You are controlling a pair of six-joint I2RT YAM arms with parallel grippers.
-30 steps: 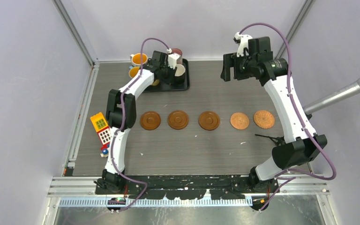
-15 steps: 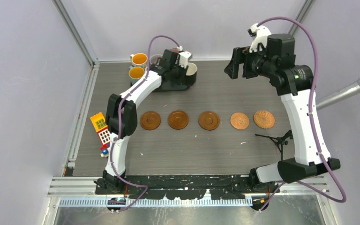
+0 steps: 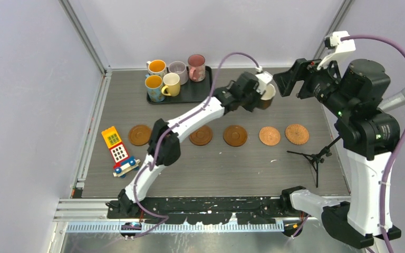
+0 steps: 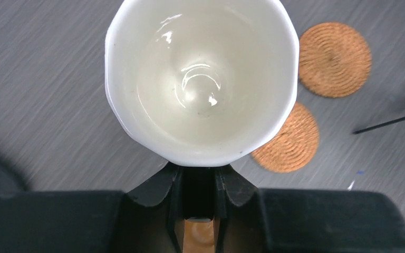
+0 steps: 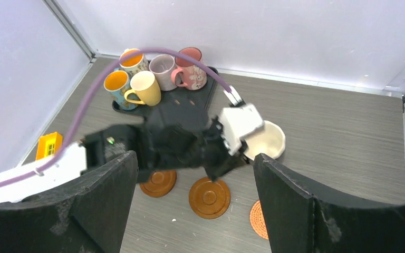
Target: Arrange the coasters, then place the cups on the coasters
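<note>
My left gripper will let go of the black cup on the woven coaster [image 3: 297, 134] [image 4: 335, 59] nearest to the small black tripod.
My left gripper [image 3: 257, 96] [image 4: 199, 171] is shut on the handle of a black cup with a white inside [image 3: 267, 91] [image 4: 200, 79] [image 5: 265, 139]. It holds the cup upright over the table, behind the row of coasters. Several round brown coasters lie in a line, among them [image 3: 140, 135] [image 3: 235, 135] two woven ones [image 3: 297, 134] [image 4: 335, 59]. The left arm hides part of the row. Other cups stand on the black tray [image 3: 192, 94]: pink [image 3: 196, 63], lilac [image 3: 178, 68] and cream-yellow [image 3: 171, 83]. My right gripper [image 3: 290, 84] [image 5: 195, 179] hangs open and empty, high at the back right.
Two orange-lined cups [image 3: 157, 66] [image 3: 153, 84] stand at the tray's left end. A yellow, white and red toy block [image 3: 117, 150] lies by the left edge. A small black tripod [image 3: 311, 156] stands at the right, with a microphone [image 3: 401, 97] held up on it.
The left arm lifted the black cup off the tray and swung it right, past the table's middle. The right arm rose and drew back to the right, still open.
</note>
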